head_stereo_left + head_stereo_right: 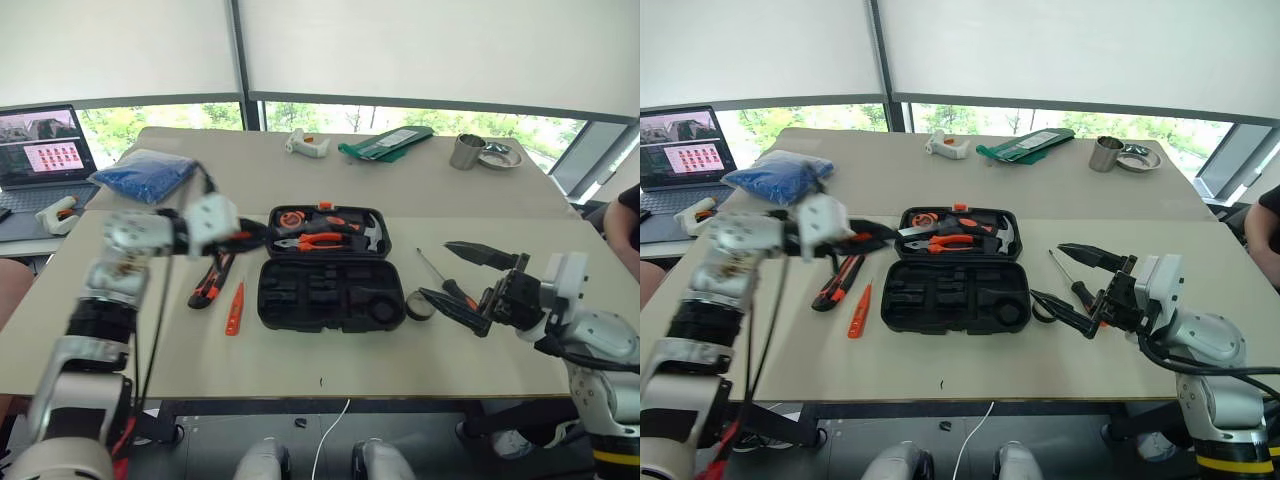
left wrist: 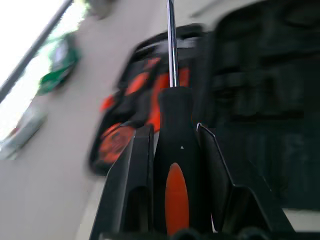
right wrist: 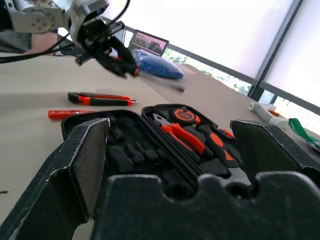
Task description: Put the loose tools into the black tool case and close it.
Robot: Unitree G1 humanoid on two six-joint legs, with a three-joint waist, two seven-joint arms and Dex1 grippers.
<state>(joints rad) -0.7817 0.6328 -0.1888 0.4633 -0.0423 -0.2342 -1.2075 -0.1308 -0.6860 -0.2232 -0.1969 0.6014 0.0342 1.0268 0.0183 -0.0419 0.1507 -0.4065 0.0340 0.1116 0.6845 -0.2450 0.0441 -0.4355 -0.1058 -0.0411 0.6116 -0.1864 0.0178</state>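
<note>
My left gripper is going to release the screwdriver in the near half's slot (image 1: 319, 267) (image 2: 221, 107) next to the hinge of the black tool case.
The black tool case (image 1: 310, 292) lies open mid-table; pliers, a hammer and a tape measure fill its far half, and the near half's slots are bare. My left gripper (image 1: 236, 238) hovers just left of the case, shut on an orange-and-black screwdriver (image 2: 172, 150) whose shaft points toward the case. An orange-black utility knife (image 1: 207, 283) and a slim orange tester pen (image 1: 235, 307) lie on the table left of the case. To its right rest a second screwdriver (image 1: 441, 277) and a dark tape roll (image 1: 420, 305). My right gripper (image 1: 436, 270) stands open above those two.
A blue bag (image 1: 145, 175) and a laptop (image 1: 40, 145) sit at the far left. Along the back are a white tool (image 1: 307, 145), a green packet (image 1: 385, 143), a metal cup (image 1: 466, 152) and a dish (image 1: 500, 156). A person's arm (image 1: 627, 225) shows at the right edge.
</note>
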